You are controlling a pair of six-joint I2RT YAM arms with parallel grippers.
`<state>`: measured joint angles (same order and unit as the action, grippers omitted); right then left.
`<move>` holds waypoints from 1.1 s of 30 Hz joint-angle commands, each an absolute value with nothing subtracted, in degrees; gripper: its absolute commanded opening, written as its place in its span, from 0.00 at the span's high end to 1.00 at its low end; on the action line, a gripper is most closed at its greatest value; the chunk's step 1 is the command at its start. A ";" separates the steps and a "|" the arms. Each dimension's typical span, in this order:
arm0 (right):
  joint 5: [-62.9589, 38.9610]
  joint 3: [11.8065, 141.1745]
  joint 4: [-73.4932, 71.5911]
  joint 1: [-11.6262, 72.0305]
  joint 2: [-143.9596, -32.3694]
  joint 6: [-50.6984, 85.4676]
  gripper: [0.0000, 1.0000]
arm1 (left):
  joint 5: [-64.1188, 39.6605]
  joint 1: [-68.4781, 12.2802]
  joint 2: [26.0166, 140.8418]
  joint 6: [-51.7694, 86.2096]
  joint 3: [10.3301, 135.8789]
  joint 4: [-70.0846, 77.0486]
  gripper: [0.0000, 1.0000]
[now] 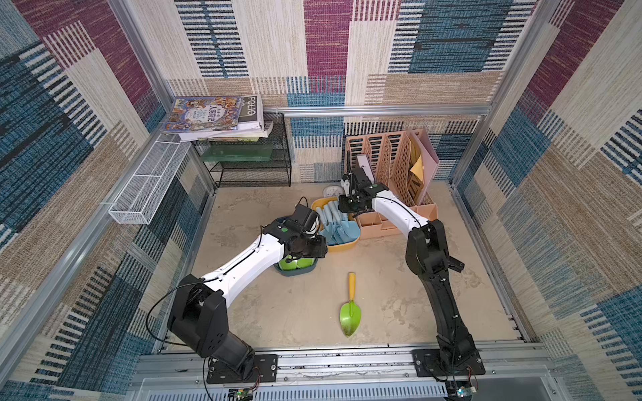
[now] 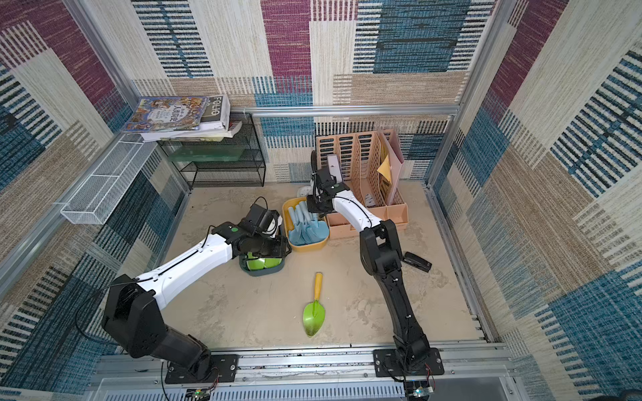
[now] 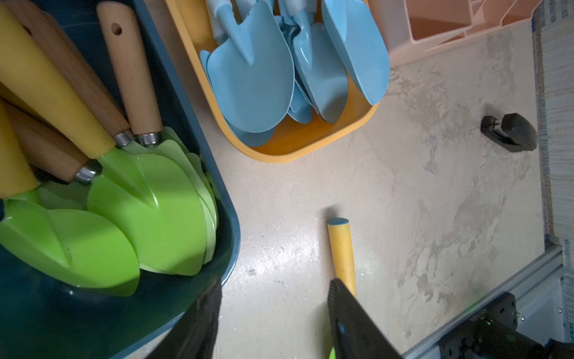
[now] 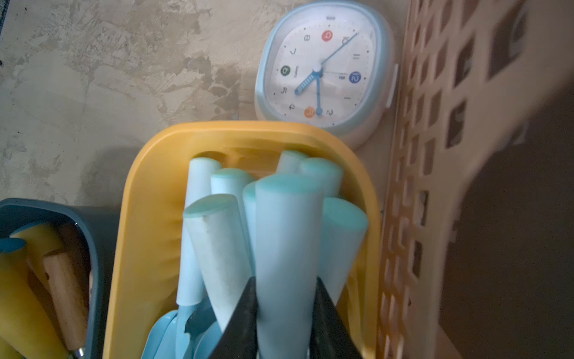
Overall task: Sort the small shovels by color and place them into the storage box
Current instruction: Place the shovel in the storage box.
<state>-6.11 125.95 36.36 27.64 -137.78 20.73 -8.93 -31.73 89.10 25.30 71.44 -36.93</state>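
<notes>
My left gripper needs to next grab the yellow handle's lower part (image 1: 352, 295), just above the blade of the green shovel that lies alone on the floor.
One green-bladed small shovel (image 1: 351, 309) (image 2: 314, 309) with a yellow handle (image 3: 341, 248) lies alone on the sandy floor. Several more green ones (image 3: 149, 205) lie in a dark teal storage box (image 1: 295, 272) (image 3: 228, 217). Pale blue ones (image 3: 251, 84) fill the yellow box (image 1: 342, 247) (image 4: 149, 199) beside it. My left gripper (image 3: 275, 310) hangs open over the floor at the teal box's corner, holding nothing. In the yellow box, my right gripper (image 4: 287, 310) is shut on the handle of a pale blue shovel (image 4: 289, 233).
A peach file organizer (image 1: 392, 163) stands right of the yellow box, with a clock (image 4: 326, 71) behind it. A black wire rack (image 1: 250, 163) with books sits at the back left, a white mesh basket (image 1: 149, 184) on the left wall. A small black object (image 2: 417, 262) lies right.
</notes>
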 commanded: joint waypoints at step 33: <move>13.42 108.80 36.65 25.62 -110.27 27.00 0.50 | -15.17 -43.82 99.82 11.99 77.16 -41.36 0.37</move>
<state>10.37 112.33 36.03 26.87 -112.97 24.36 -11.97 -42.15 97.43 16.93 75.61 -38.37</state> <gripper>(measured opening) 0.498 0.631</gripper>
